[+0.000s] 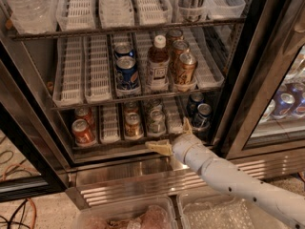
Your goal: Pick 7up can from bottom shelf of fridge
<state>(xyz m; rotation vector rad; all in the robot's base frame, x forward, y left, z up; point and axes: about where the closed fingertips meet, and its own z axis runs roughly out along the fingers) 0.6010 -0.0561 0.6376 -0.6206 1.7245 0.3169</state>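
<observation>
The body of the front 7up can [155,126], the one beside the orange-gold can on the bottom shelf, will be gripped by my gripper.
The fridge [267,66] stands open with its black door frame at the left. The 7up can [155,121], pale silver-grey with a shiny top, stands in a white lane of the bottom shelf [110,124], with another like can behind it. My gripper [172,136] is at the shelf's front edge, just right of and below the can. It is open and empty, with one tan finger [159,147] pointing left and the other [187,126] pointing up. It does not touch the can. The white arm [228,178] comes in from the lower right.
An orange-gold can [133,125] stands left of the 7up can, red cans [83,131] farther left, dark blue cans [202,115] at the right. The middle shelf holds a blue can [127,72], a bottle [157,64] and brown cans [185,68]. Clear bins [124,216] sit below the steel grille [143,180].
</observation>
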